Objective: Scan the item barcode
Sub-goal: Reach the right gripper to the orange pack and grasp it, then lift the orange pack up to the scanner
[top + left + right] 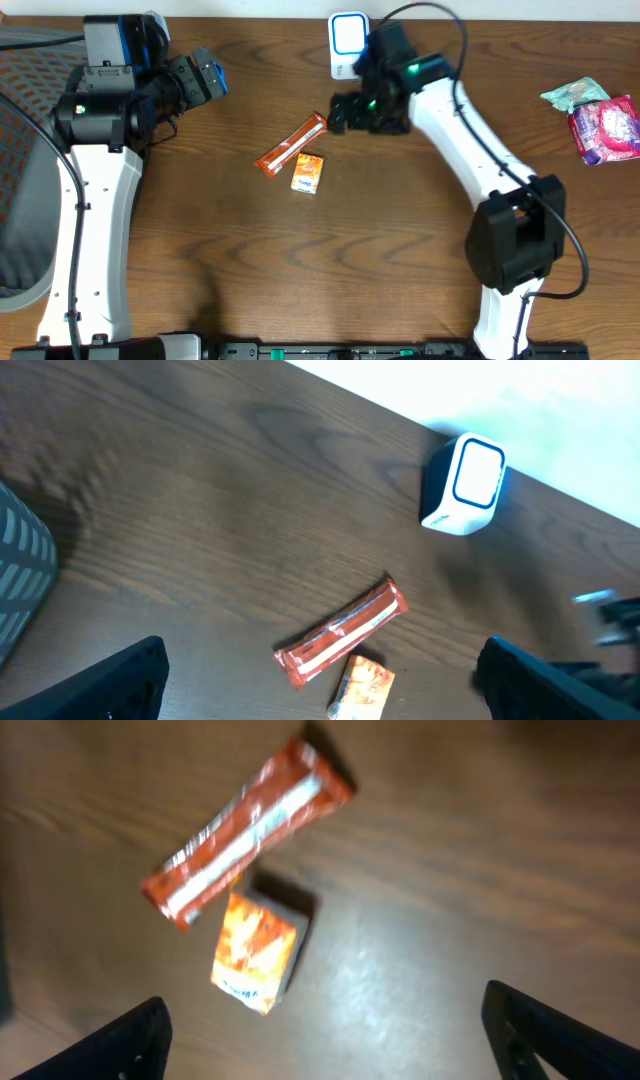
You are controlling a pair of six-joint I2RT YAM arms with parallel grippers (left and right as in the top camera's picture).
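Observation:
Next, my right gripper needs to grab the side of the small orange box [317,175] [286,956] that faces my right arm, just below the snack bar.
An orange-red snack bar wrapper [292,146] lies slanted on the wooden table. A small orange box [307,173] lies just below it. The white and blue barcode scanner [347,42] stands at the table's far edge. My right gripper [343,112] hovers open by the bar's upper right end, holding nothing. In the right wrist view the bar [245,830] and box [257,948] lie ahead of the open right gripper [325,1020]. My left gripper [205,80] is open at the far left, away from both items. Its wrist view shows the scanner [463,485], bar [343,634] and box [362,688].
Two snack packets lie at the far right: a pink and purple one [605,128] and a pale green one [573,94]. A grey basket [18,200] stands at the table's left edge. The right arm's base [515,240] stands at the front right.

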